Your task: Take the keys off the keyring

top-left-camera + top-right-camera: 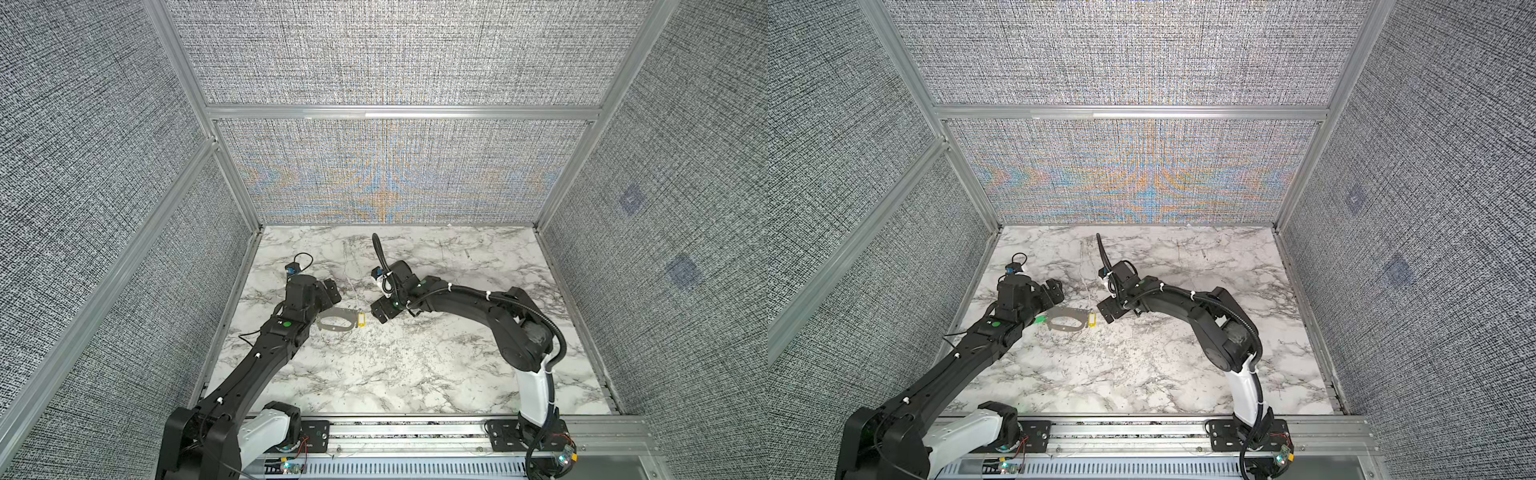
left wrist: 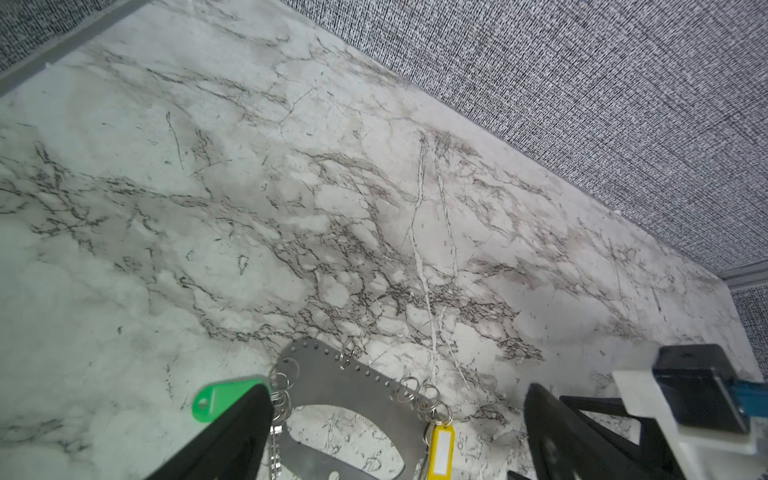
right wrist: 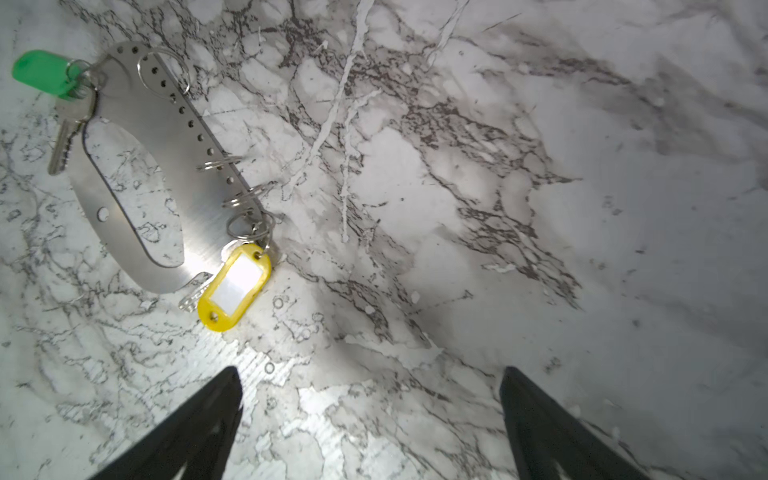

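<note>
Next, my left gripper closes on the split ring [image 1: 359, 313] [image 2: 439, 413] of the key with the yellow tag, at the holed edge of the keyring.
The keyring [image 1: 337, 328] [image 1: 1073, 312] [image 2: 332, 382] [image 3: 166, 137] is a flat grey metal plate with a long oval slot, lying flat on the marble table. A key with a green tag [image 2: 220, 397] [image 3: 39, 72] [image 1: 1041, 319] hangs at its left end, and a key with a yellow tag [image 1: 361, 319] [image 1: 1092, 320] [image 2: 441, 451] [image 3: 235, 286] at its right end. My left gripper [image 1: 328, 309] [image 2: 395, 411] is open and straddles the keyring, one finger over the green tag. My right gripper [image 1: 376, 313] [image 3: 370, 386] is open and empty, just right of the yellow tag.
Grey fabric walls with aluminium frames [image 1: 399, 112] enclose the marble table [image 1: 415, 365] on three sides. Several empty split rings [image 3: 245, 195] sit along the keyring's holed edge. The arm bases stand on a rail [image 1: 407, 432] at the front.
</note>
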Robot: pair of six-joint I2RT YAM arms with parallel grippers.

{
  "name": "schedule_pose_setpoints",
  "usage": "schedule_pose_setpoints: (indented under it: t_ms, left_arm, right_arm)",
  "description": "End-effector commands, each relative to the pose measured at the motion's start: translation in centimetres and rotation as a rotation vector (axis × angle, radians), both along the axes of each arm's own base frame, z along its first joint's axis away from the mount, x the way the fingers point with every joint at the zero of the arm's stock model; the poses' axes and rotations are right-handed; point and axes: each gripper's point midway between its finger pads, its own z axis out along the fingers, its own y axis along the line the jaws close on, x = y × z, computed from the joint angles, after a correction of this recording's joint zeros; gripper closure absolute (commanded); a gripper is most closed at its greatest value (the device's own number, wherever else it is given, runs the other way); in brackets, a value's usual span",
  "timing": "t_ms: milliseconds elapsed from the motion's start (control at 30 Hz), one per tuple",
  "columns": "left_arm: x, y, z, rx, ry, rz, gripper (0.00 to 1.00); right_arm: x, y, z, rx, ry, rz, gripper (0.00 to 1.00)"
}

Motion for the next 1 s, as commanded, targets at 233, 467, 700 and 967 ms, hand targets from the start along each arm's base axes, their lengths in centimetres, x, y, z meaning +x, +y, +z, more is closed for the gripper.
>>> schedule_pose_setpoints:
  t_ms: [233,467,700,967]
  left_arm:
    - [-0.2,-0.2,-0.8,0.015,0.039,-0.068,0.03]
    - [-0.5,0.2,-1.5,0.035,0.057,-0.072,0.03]
    - [-0.7,0.4,-2.0,0.053,0.064,-0.078,0.03]
    - [-0.8,-0.1,-2.4,0.132,0.075,-0.168,0.05]
  right_arm:
    - [-0.2,3.1,-1.6,-0.06,0.021,-0.026,0.01]
    - [0.8,3.6,-3.0,-0.084,0.021,-0.061,0.01]
    - [0.9,1.8,-3.4,-0.187,-0.027,-0.031,0.01]
    - [2.3,-1.3,-3.0,-0.282,-0.075,0.014,0.01]
